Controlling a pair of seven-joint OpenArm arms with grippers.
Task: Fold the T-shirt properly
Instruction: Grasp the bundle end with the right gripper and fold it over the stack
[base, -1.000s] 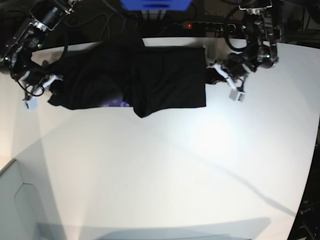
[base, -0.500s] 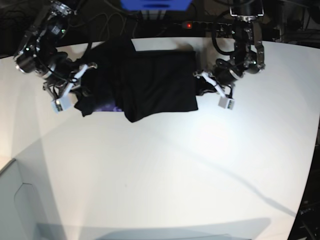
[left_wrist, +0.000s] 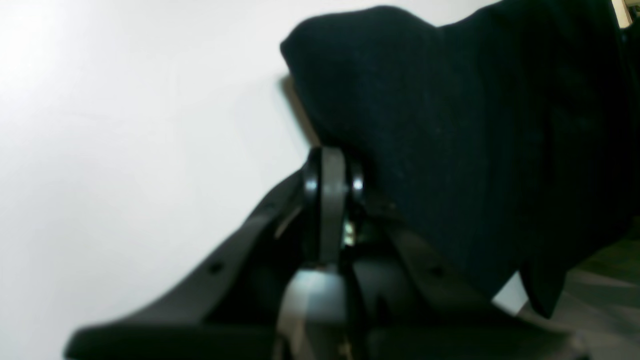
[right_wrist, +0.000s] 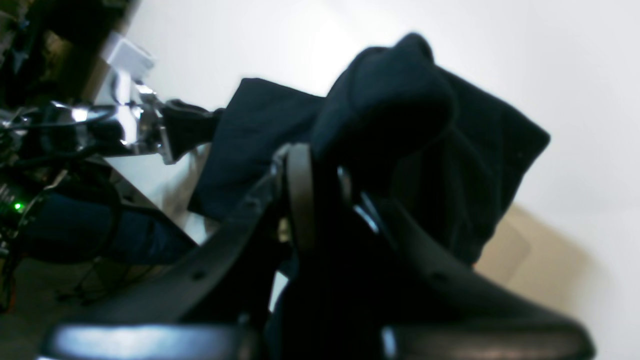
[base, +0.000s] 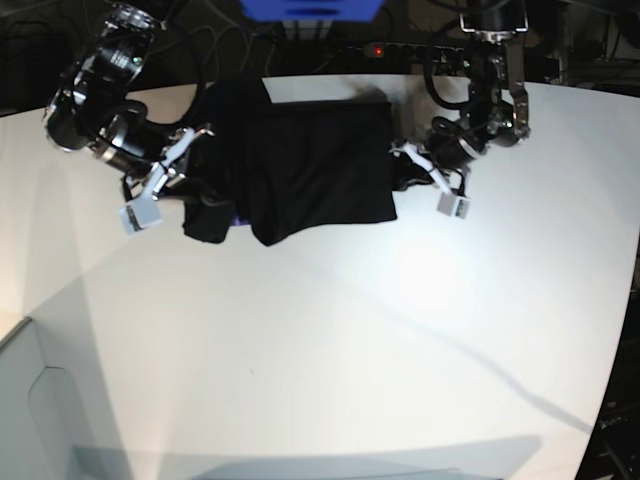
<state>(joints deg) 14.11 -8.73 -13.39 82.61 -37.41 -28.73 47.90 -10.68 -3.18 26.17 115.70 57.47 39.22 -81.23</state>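
Observation:
I need to let go of the raised fold with my right gripper on the T-shirt's flat part (base: 352, 198) (right_wrist: 276, 123) near my left gripper.
The black T-shirt (base: 310, 165) lies bunched at the far middle of the white table (base: 350, 350), with a sliver of purple (base: 237, 216) showing at its lower left. My right gripper (base: 190, 190) is at the shirt's left side in the base view. It is shut on a raised fold of the T-shirt (right_wrist: 400, 100), which drapes over the gripper (right_wrist: 312, 165). My left gripper (base: 405, 168) is at the shirt's right edge. In its wrist view the left gripper (left_wrist: 330, 162) is shut, with the T-shirt (left_wrist: 475, 125) lying on the table at its fingertips.
A power strip with a red light (base: 378, 48) and a blue object (base: 310, 8) sit behind the table's far edge. A grey box (base: 40, 410) stands at the lower left. Cables hang around both arms at the back.
In the base view my right gripper has lifted the shirt's left side and carried it a little rightward, so the shirt is narrower. My left gripper shifted slightly left, then held still.

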